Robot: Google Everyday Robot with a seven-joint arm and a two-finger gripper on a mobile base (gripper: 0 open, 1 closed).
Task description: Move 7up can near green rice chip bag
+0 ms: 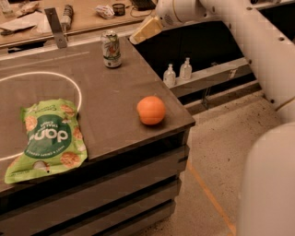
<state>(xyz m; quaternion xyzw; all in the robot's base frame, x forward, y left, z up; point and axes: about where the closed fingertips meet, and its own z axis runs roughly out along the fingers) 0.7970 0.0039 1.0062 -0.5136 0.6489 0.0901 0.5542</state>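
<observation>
My gripper will close around the sides of the upper part of the 7up can (111, 40), just below its top.
The 7up can (111, 48) stands upright near the far right edge of the dark table (110, 97). The green rice chip bag (48, 138) lies flat at the table's front left, far from the can. My gripper (144, 31) hangs in the air just right of the can and slightly above its top, not touching it and holding nothing. The white arm (239, 27) reaches in from the right.
An orange (151, 110) sits near the table's front right corner. A white circle line (69, 78) is drawn on the tabletop. Two small bottles (177, 73) stand on a ledge to the right. A cluttered counter (87, 14) runs behind the table.
</observation>
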